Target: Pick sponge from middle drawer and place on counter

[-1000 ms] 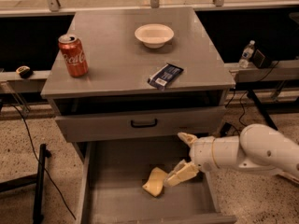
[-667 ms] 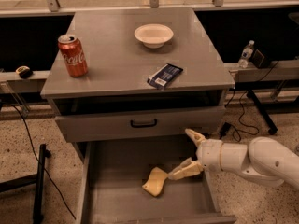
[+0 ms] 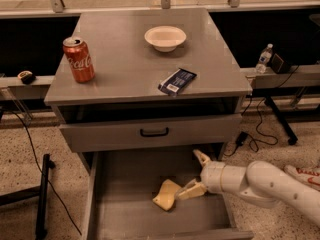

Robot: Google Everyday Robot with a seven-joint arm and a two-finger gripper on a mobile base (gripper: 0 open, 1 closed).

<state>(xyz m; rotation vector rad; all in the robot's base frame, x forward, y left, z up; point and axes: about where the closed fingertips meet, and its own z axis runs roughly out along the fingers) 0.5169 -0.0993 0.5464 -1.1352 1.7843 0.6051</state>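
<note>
My gripper is going to close on the pale yellow sponge's far end (image 3: 172, 186), the end nearest the closed upper drawer.
The pale yellow sponge (image 3: 166, 194) lies on the floor of the open middle drawer (image 3: 125, 204), near its middle. My gripper (image 3: 192, 176) reaches in from the right on a white arm. It is open: the lower finger (image 3: 190, 190) touches the sponge's right edge, and the upper finger (image 3: 201, 157) points up and away from it. The grey counter (image 3: 125, 74) is above, on top of the cabinet.
On the counter stand a red cola can (image 3: 78, 59) at the left, a white bowl (image 3: 165, 37) at the back and a dark blue snack packet (image 3: 177, 80) near the front right. The closed upper drawer front with a black handle (image 3: 154, 132) overhangs the open drawer.
The arm has moved a little to the left and lower. The sponge has stayed in place on the drawer floor.
</note>
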